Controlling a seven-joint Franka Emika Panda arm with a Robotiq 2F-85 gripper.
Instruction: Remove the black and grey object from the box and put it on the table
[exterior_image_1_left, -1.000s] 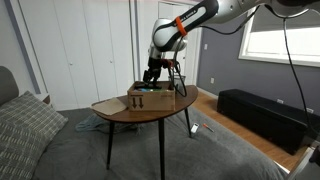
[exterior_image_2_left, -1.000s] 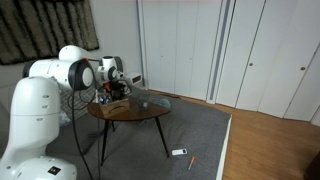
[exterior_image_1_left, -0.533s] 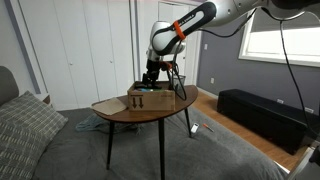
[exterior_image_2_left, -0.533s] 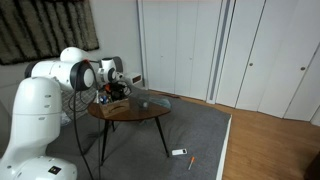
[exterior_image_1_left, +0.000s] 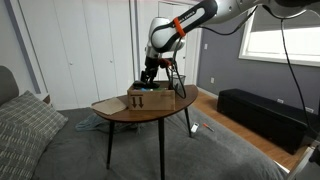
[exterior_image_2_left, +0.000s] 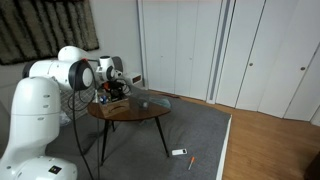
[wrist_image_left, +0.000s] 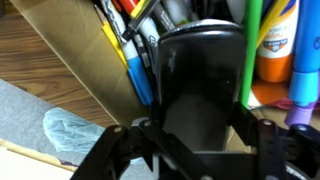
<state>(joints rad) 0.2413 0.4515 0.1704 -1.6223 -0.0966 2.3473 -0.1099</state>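
My gripper is holding the black and grey object, still level at the opening of the box. It will put it down on the table (exterior_image_1_left: 185, 93) between the brown cardboard box and the bench-side rim.
The brown cardboard box (exterior_image_1_left: 150, 99) stands at the back of the oval wooden table (exterior_image_1_left: 118, 111); both also show in an exterior view, the box (exterior_image_2_left: 115, 104) on the table (exterior_image_2_left: 150, 111). My gripper (exterior_image_1_left: 149, 78) reaches down into the box (exterior_image_2_left: 113, 90). In the wrist view my gripper (wrist_image_left: 200, 140) has its fingers against both sides of the black and grey object (wrist_image_left: 200, 80), which stands upright inside the box wall (wrist_image_left: 80, 50).
Blue markers (wrist_image_left: 135, 70), a green marker (wrist_image_left: 252, 40) and an orange bottle (wrist_image_left: 278, 45) crowd the box. A clear crumpled plastic piece (wrist_image_left: 68, 135) lies on the floor beside the table. A long black bench (exterior_image_1_left: 265, 115) and small items on the floor (exterior_image_2_left: 180, 153) are nearby.
The arm and gripper have shifted very slightly sideways at the box. Nothing else has moved.
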